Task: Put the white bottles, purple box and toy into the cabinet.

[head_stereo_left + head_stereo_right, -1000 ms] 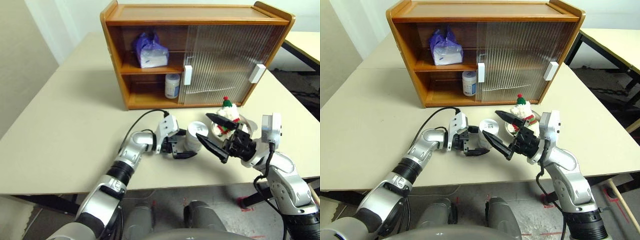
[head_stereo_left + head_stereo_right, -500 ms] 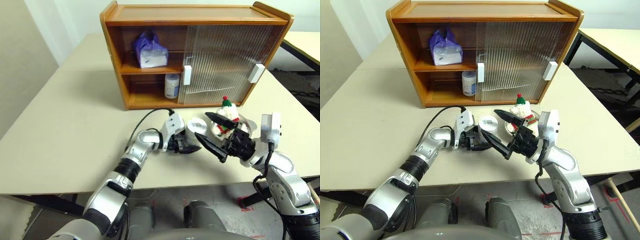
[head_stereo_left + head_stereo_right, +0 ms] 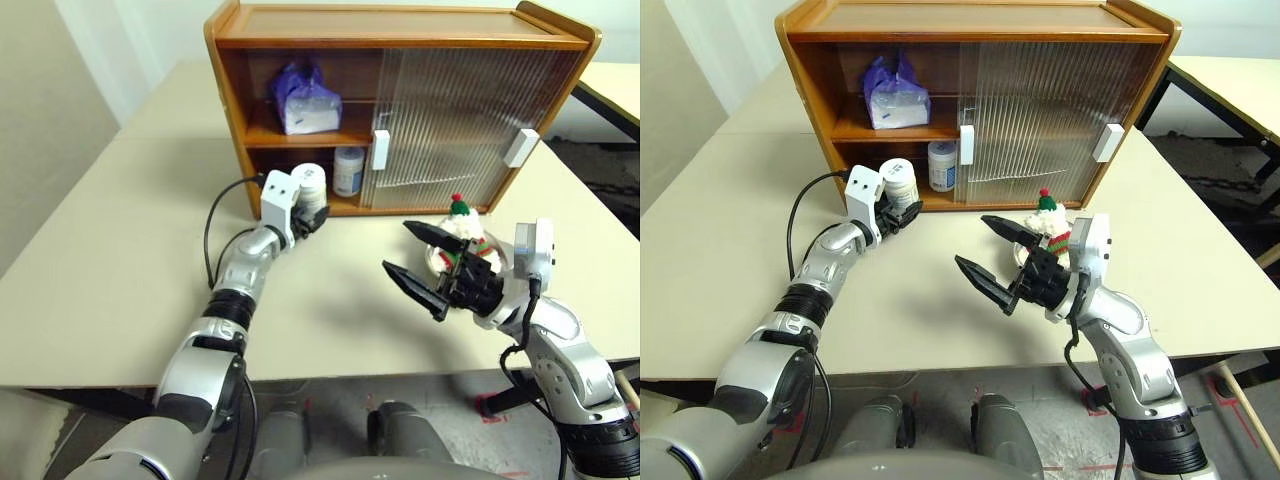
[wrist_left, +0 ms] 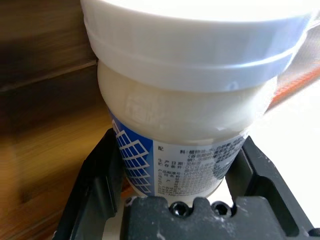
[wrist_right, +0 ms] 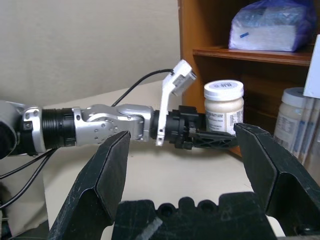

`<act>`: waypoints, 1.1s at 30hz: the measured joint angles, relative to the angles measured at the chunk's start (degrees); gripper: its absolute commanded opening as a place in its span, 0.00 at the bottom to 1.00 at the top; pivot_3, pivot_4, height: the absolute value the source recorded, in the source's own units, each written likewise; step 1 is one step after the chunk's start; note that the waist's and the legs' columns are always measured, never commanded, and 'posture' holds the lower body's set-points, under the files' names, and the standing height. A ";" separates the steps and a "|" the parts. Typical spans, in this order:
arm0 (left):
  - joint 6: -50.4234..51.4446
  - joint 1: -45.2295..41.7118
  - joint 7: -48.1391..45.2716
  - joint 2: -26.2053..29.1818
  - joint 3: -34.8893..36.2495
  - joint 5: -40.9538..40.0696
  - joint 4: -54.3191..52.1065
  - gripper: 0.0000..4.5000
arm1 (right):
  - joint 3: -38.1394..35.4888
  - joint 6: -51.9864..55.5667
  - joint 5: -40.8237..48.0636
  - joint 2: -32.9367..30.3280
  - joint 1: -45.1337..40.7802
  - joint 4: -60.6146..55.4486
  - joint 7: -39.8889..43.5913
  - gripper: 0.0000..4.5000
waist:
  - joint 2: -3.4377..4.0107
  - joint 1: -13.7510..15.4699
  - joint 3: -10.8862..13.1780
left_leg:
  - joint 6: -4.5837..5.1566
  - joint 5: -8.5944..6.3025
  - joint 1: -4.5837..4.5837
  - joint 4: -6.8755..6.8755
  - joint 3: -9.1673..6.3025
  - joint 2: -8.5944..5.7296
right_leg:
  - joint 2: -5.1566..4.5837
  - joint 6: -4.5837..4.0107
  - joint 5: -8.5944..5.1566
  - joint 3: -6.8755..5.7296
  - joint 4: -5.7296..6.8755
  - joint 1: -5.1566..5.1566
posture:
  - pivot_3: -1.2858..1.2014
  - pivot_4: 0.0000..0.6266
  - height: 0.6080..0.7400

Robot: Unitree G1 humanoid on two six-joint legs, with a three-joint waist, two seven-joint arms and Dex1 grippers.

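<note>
The white bottle, now upright in front of that shelf, will be put down by my left gripper on the lower shelf (image 3: 306,192) beside the other white bottle.
My left gripper (image 3: 308,212) is shut on a white bottle (image 3: 311,182), which it holds upright just in front of the cabinet's (image 3: 400,25) open lower left shelf. In the left wrist view the black fingers (image 4: 100,185) clasp the bottle (image 4: 190,125) below its cap. Another white bottle (image 3: 346,170) stands on the lower shelf by the door edge. The purple bag (image 3: 303,100) lies on the upper shelf. The toy (image 3: 462,225) sits to the right, in front of the closed doors. My right gripper (image 3: 400,248) hovers open beside the toy, holding nothing.
Ribbed sliding doors (image 3: 455,120) with white handles cover the cabinet's right part. A steel bowl (image 3: 432,258) is under the toy. The left arm's black cable (image 3: 215,225) loops over the beige table (image 3: 110,250). Another table (image 3: 612,85) stands at the far right.
The left gripper closed on the white bottle near the table's front and carried it away and leftward to the cabinet's open lower shelf. The right arm stayed put.
</note>
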 measured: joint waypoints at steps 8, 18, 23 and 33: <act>0.32 -6.25 7.73 -1.32 0.44 0.78 8.37 0.70 | 0.20 -0.22 -0.01 0.31 0.36 0.12 0.01 1.00 | -0.06 -0.24 0.04 | -0.02 -0.03 -0.01 -0.01 0.00 0.03 | 0.05 0.02 0.01 -0.02 -0.02 -0.03 | 0.52 0.00 1.00; 0.26 -13.63 17.72 -1.46 1.99 2.09 17.95 0.70 | 0.28 -0.71 -0.11 0.87 0.59 0.30 0.70 1.00 | -0.16 -0.61 0.10 | -0.03 -0.03 -0.01 -0.04 0.01 0.01 | 0.04 0.04 0.02 -0.03 -0.02 -0.04 | 0.51 0.00 1.00; 0.12 -14.68 19.78 -1.59 4.32 1.48 20.87 0.70 | 0.20 -1.23 -0.11 0.81 0.88 0.32 0.91 1.00 | -0.20 -0.61 0.12 | -0.04 -0.04 -0.03 -0.04 0.01 0.01 | 0.03 0.04 0.04 -0.04 -0.02 -0.07 | 0.51 0.00 1.00; 0.12 -17.99 20.79 -2.27 6.51 1.37 24.56 0.70 | 0.20 -1.34 -0.14 0.80 1.40 0.30 0.76 1.00 | -0.20 -0.74 0.12 | -0.04 -0.04 -0.03 -0.04 0.04 -0.01 | 0.04 0.04 0.05 -0.03 -0.02 -0.09 | 0.50 0.00 1.00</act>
